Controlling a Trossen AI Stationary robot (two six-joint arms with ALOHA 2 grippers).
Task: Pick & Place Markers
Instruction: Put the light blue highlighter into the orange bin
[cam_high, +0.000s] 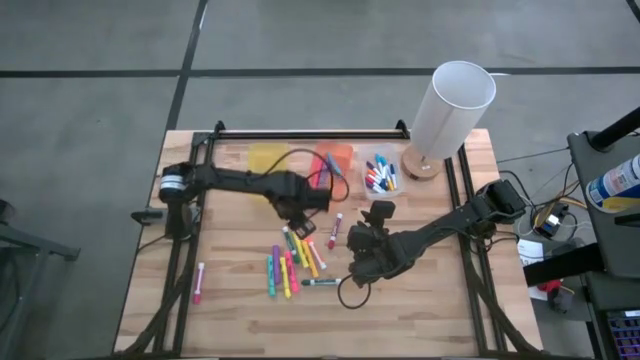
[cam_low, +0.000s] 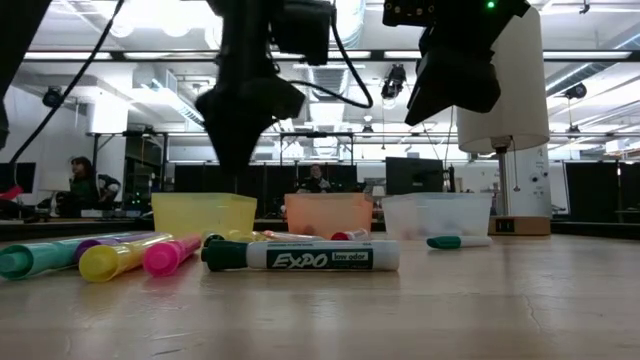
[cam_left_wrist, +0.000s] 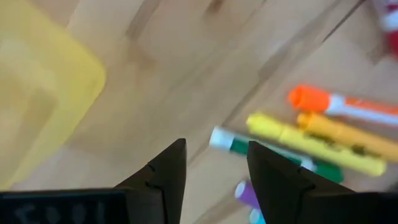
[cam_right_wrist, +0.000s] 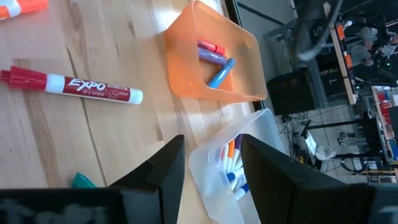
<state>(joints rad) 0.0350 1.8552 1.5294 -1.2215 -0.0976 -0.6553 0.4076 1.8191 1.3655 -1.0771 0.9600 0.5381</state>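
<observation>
Next, I will move my left gripper to the turquoise marker beside the purple one and close it on the turquoise marker's far end (cam_high: 270, 262) (cam_left_wrist: 256, 216).
Several markers (cam_high: 290, 265) lie flat in a loose cluster on the wooden table, near its middle. A red one (cam_high: 335, 230) lies apart to their right, a pink one (cam_high: 198, 283) far to the left and a green one (cam_high: 322, 282) toward the near edge. My left gripper (cam_high: 300, 222) hangs open above the cluster's far end, pointing down, with nothing between its fingers (cam_left_wrist: 168, 174). Just beyond them the left wrist view shows green (cam_left_wrist: 273, 155), yellow (cam_left_wrist: 311, 143) and orange markers (cam_left_wrist: 342, 106). My right gripper (cam_high: 360, 235) is open, empty and raised, right of the red marker (cam_right_wrist: 68, 84).
Along the far edge stand a yellow bin (cam_high: 268, 158), an orange bin (cam_right_wrist: 211, 56) holding a few markers and a clear bin (cam_high: 380, 175) with several. A tall white cylinder (cam_high: 450, 110) stands at the far right corner. Bare wood lies on the left and along the near edge.
</observation>
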